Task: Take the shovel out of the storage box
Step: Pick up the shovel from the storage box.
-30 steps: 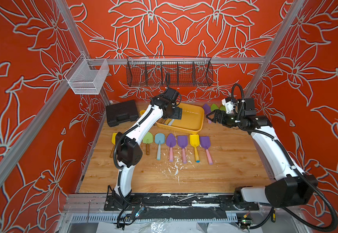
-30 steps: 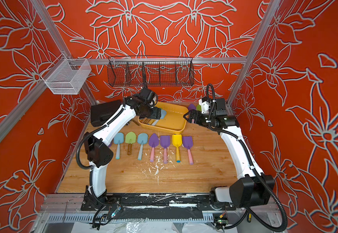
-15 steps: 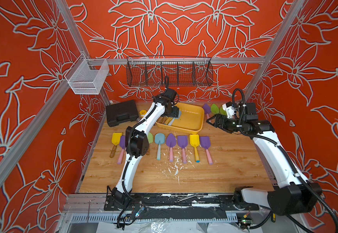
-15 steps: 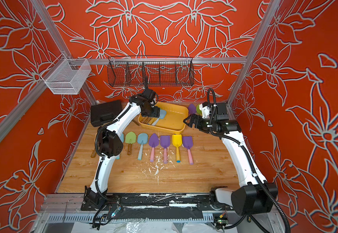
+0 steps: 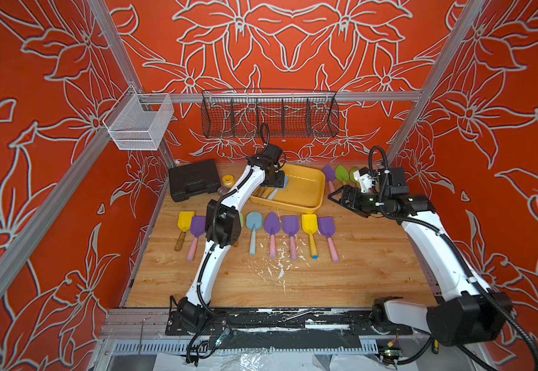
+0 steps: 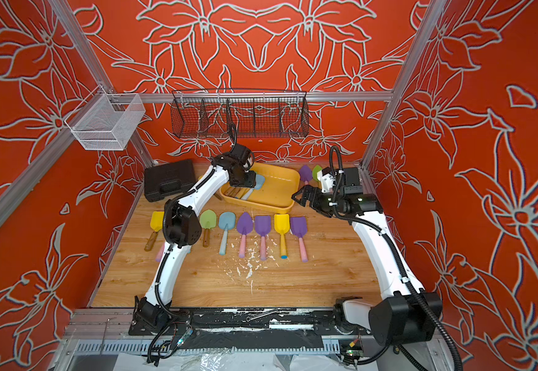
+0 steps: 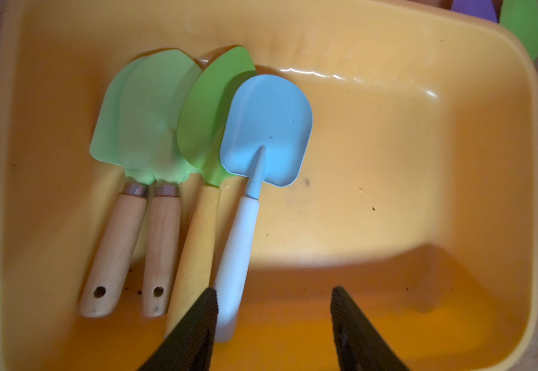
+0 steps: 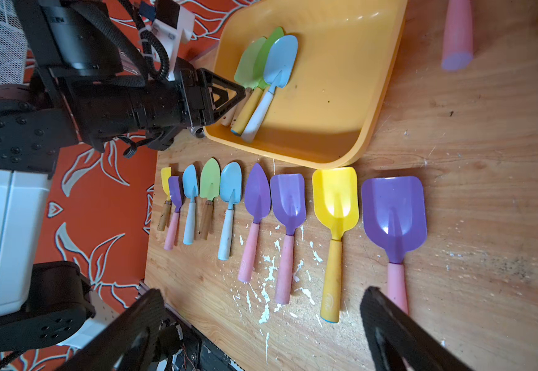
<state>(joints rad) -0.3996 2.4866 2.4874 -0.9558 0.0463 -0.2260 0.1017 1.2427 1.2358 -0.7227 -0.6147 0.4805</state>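
Note:
My right gripper should take the blue shovel at the white handle's top end (image 8: 271, 90), just below the blade, as my left gripper presents it.
The yellow storage box (image 5: 322, 192) (image 7: 389, 192) stands at the back of the table. Inside lie several shovels side by side: two pale green ones with wooden handles (image 7: 139, 112), a green one with a yellow handle (image 7: 210, 112), and a blue shovel (image 7: 267, 128) (image 6: 259, 181) with a white handle. My left gripper (image 7: 273, 289) (image 5: 272, 186) hovers above the box, open. The white handle's end lies below its fingers, untouched (image 7: 203, 308). My right gripper (image 8: 263, 290) (image 5: 335, 196) hangs open and empty just right of the box.
A row of several shovels (image 5: 290, 225) lies on the wood in front of the box. A black tool case (image 5: 193, 180) sits at the back left. More shovels (image 5: 341, 173) lie behind the box on the right. Wire baskets (image 5: 269, 117) hang on the back rail.
My left gripper has sunk towards the shovel handles in the box but is still above them, and its jaws have narrowed. My right arm has drawn back a little to the right.

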